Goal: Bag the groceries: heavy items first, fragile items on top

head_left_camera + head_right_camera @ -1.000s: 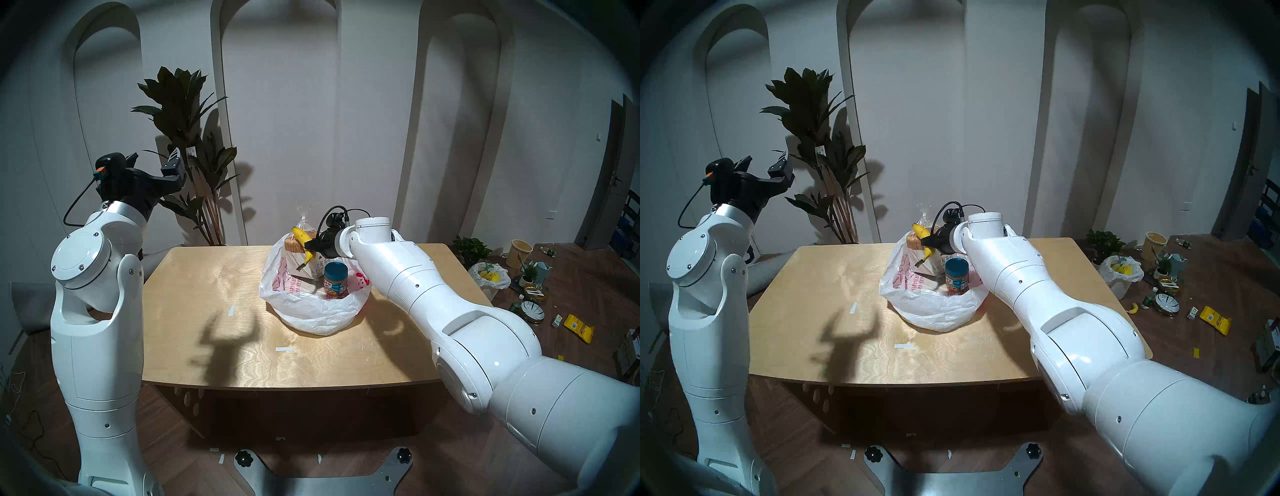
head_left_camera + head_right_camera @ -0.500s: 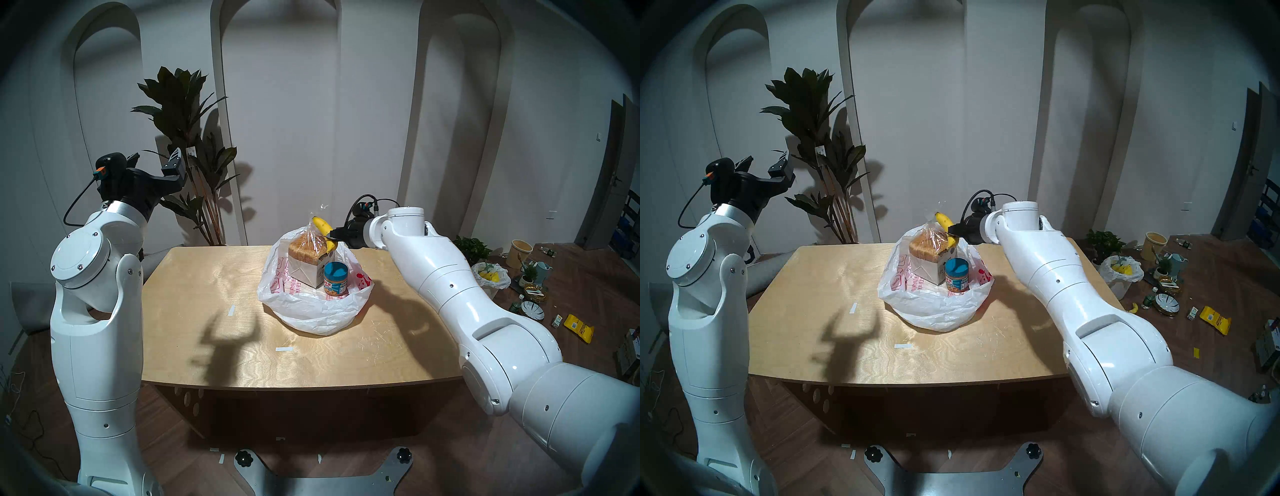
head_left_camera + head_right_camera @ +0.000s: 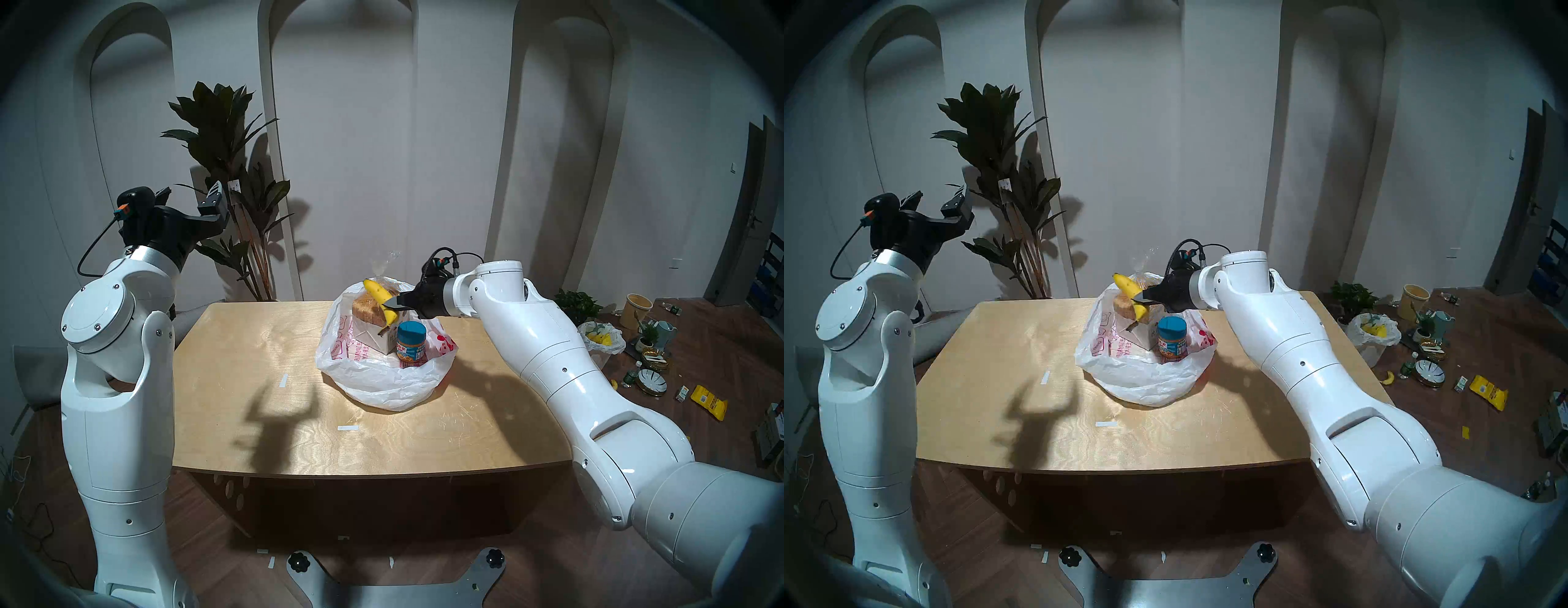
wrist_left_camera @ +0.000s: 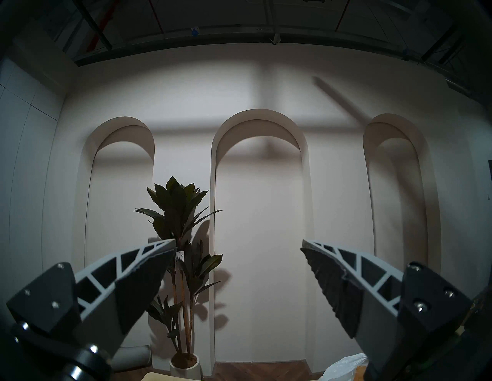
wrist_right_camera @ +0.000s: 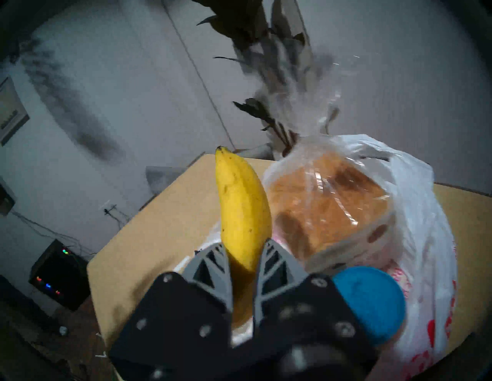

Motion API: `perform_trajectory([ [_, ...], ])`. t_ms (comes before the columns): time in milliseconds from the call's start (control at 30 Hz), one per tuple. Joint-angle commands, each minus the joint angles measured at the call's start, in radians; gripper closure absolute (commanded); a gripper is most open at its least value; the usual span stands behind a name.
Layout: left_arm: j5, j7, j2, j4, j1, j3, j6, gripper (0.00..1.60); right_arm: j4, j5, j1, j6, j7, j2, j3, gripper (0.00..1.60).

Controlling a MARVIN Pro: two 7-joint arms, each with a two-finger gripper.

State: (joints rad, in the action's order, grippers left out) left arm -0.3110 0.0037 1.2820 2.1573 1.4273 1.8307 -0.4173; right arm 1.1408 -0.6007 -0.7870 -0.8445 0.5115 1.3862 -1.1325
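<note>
Next, my right gripper lets go of the banana in the carrier bag [image 3: 348,354] beside the loaf, across from the peanut butter jar.
The white carrier bag [image 3: 382,378] with red printing lies open on the wooden table [image 3: 263,382]. Inside it stand the blue-lidded peanut butter jar [image 3: 410,342] and the wrapped sliced loaf [image 3: 365,308]; both also show in the right wrist view, the jar's lid [image 5: 372,300] and the loaf [image 5: 327,202]. My right gripper [image 3: 392,303] is shut on the yellow banana [image 3: 379,293], holding it tilted above the loaf and over the bag; the wrist view shows the banana [image 5: 242,207] between the fingers [image 5: 215,268]. My left gripper [image 4: 238,244] is open and empty, raised high at the far left [image 3: 191,199].
A tall potted plant [image 3: 237,178] stands behind the table's far left. On the floor to the right are a small white bag with yellow contents [image 3: 600,339], a round clock, a small potted plant, a cup and a yellow packet [image 3: 708,401]. Two white tape strips [image 3: 348,428] lie on the table.
My right arm shifted a little and lifted the banana slightly higher; the banana now hangs over the loaf. The bag's right side has kept about the same shape. The left arm has not moved.
</note>
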Motion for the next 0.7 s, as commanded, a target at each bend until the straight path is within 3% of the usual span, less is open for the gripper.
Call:
perform_trajectory([
  [0,0.002,0.001,-0.005,0.016,-0.012,0.002,0.003,0.0,0.118,-0.019,-0.025,-0.067,0.036,-0.07,-0.017,1.6],
  [167,0.003,0.003,-0.006,0.018,-0.013,0.002,0.001,0.0,0.206,-0.011,-0.09,-0.115,0.005,-0.115,-0.029,1.6],
  [267,0.003,0.004,-0.006,0.019,-0.013,0.002,0.0,0.0,0.233,-0.002,-0.111,-0.115,-0.015,-0.115,-0.028,1.6],
  [400,0.004,0.007,-0.006,0.02,-0.013,0.001,-0.003,0.0,0.28,0.027,-0.151,-0.114,-0.108,-0.075,-0.027,1.6],
  [667,0.003,0.006,-0.007,0.019,-0.012,0.001,0.0,0.0,0.094,0.057,-0.023,-0.034,-0.181,0.039,0.058,1.6],
])
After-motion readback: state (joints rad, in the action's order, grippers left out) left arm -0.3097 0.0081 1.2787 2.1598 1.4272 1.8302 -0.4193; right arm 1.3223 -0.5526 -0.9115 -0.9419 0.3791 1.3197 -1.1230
